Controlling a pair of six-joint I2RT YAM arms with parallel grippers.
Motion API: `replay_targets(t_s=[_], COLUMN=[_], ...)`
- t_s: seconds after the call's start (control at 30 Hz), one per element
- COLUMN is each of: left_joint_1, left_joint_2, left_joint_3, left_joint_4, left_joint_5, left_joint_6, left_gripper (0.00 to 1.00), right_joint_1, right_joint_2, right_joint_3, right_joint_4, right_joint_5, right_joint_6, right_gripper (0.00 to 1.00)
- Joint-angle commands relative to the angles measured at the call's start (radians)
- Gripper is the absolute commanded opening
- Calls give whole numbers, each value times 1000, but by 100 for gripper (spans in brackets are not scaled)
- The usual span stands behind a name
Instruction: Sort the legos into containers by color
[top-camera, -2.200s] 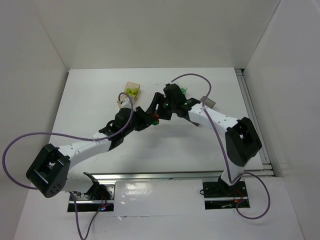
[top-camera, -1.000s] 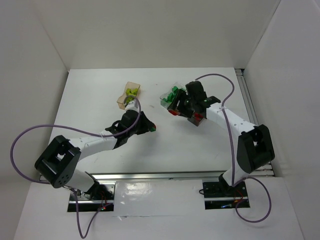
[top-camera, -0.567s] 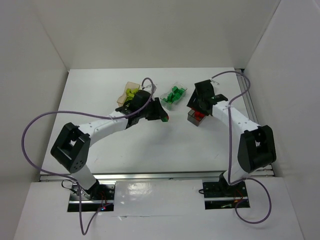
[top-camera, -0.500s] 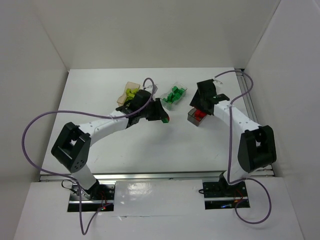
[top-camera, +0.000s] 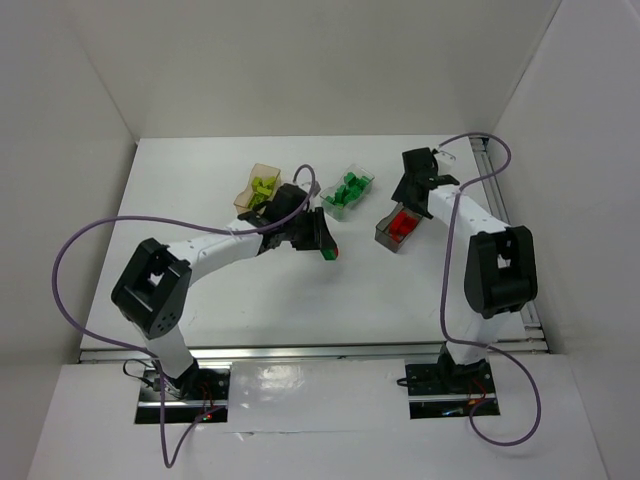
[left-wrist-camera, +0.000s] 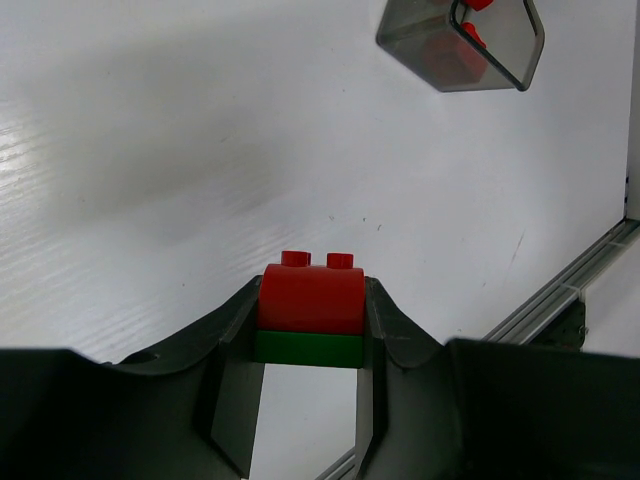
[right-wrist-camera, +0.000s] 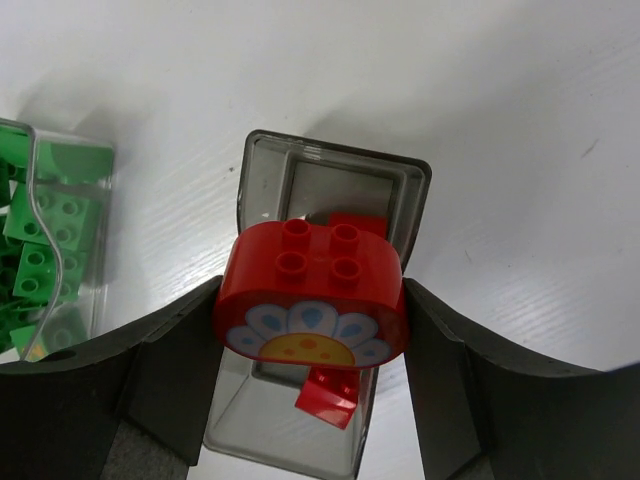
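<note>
My left gripper needs to set the red and green lego stack down on the bare table (top-camera: 341, 267), close to the smoky grey container.
My left gripper (left-wrist-camera: 312, 290) is shut on a small red lego (left-wrist-camera: 311, 298) stacked on a dark green lego (left-wrist-camera: 308, 348). It hangs over bare table in the middle (top-camera: 326, 246). My right gripper (right-wrist-camera: 312, 300) is shut on a rounded red lego (right-wrist-camera: 310, 290) with a flower print, right above the smoky grey container (right-wrist-camera: 335, 158), which holds red legos (right-wrist-camera: 330, 398). In the top view this container (top-camera: 385, 234) lies just in front of the right gripper (top-camera: 408, 192). The clear container (top-camera: 360, 176) holds green legos (top-camera: 345, 190). The amber container (top-camera: 250, 180) holds lime legos (top-camera: 263, 186).
The table's right side ends at a metal rail (top-camera: 495, 200), and a second rail (top-camera: 300, 350) runs along the near edge by the arm bases. White walls close in the table on three sides. A purple cable (top-camera: 80, 240) loops off the left arm.
Only the right gripper moved away from the table's middle. The left one moved slightly toward the near edge, then right with its red-and-green piece. The right one carried the flower lego right, over the smoky container.
</note>
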Motion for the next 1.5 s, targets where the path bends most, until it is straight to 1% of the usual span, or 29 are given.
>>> replay_targets(t_s=[0.0,0.13,0.2,0.27,0.37,0.4,0.43,0.5,0.53,0.57,0.6,0.63,0.67,0.7,0.73,0.77,0.87,0.93,1.0,1.03,1.07,1.1,1.13,1.17,1.23,1.3,1.37,1.4,1.47], left_joint_1=[6,6,6,6,6,15,15,38,61,73,82,93,102,102,102,102,93,93,93,93,93,93,93,93,93,93,93,93,93], left_joint_2=[12,12,12,12,12,12,12,37,37,49,63,113,152,193,231,279,325,394,434,443,452,453,453,453,442,442,442,442,442], left_joint_3=[49,49,49,59,80,106,115,135,144,144,144,167,190,215,261,261,290,322,332,332,342,342,342,342,342,342,332,332,322], left_joint_4=[-1,-14,-23,-35,-58,-75,-89,-110,-110,-110,-110,-124,-186,-226,-260,-277,-288,-325,-334,-334,-346,-346,-346,-346,-346,-346,-325,-325,-302], left_joint_5=[28,28,28,3,3,3,3,75,110,203,250,302,348,448,472,463,446,446,446,446,446,436,422,413,413,413,425,425,443], left_joint_6=[21,21,31,31,55,64,76,121,133,173,196,224,251,315,337,337,337,337,337,337,337,337,337,337,337,337,328,316,301], left_gripper=[0,0,0,0,0,0,0,0,0,0,0,0,0,0,0,0,0,1,9,19,27,47,58,67,77,77,70,70,65], right_joint_1=[-6,-15,-15,-15,-15,-15,-15,-15,-5,11,20,31,40,52,52,63,87,103,114,114,123,123,123,123,132,132,143,143,152], right_joint_2=[38,50,50,41,-4,-19,-37,-103,-129,-187,-217,-246,-296,-319,-338,-355,-410,-442,-442,-442,-442,-433,-433,-433,-423,-413,-404,-393,-393], right_joint_3=[76,101,115,127,127,127,109,74,25,-9,-44,-81,-154,-189,-216,-264,-336,-362,-371,-372,-372,-372,-372,-372,-362,-362,-352,-352,-352], right_joint_4=[45,45,36,36,27,27,27,38,56,73,93,128,145,160,169,170,147,107,81,70,55,55,55,55,55,55,55,55,55], right_joint_5=[44,53,62,62,62,41,30,-11,-72,-111,-152,-228,-270,-314,-382,-401,-441,-424,-399,-399,-384,-372,-372,-363,-362,-362,-362,-352,-343], right_joint_6=[6,6,6,6,6,6,6,6,6,-9,-9,-23,-32,-43,-56,-56,-56,-47,-47,-47,-47,-47,-47,-47,-47,-47,-47,-47,-47], right_gripper=[62,90,94,95,95,91,88,82,78,76,74,74,73,72,72,72,72,72,71,71,71,71,71,71,71,71,71,71,71])
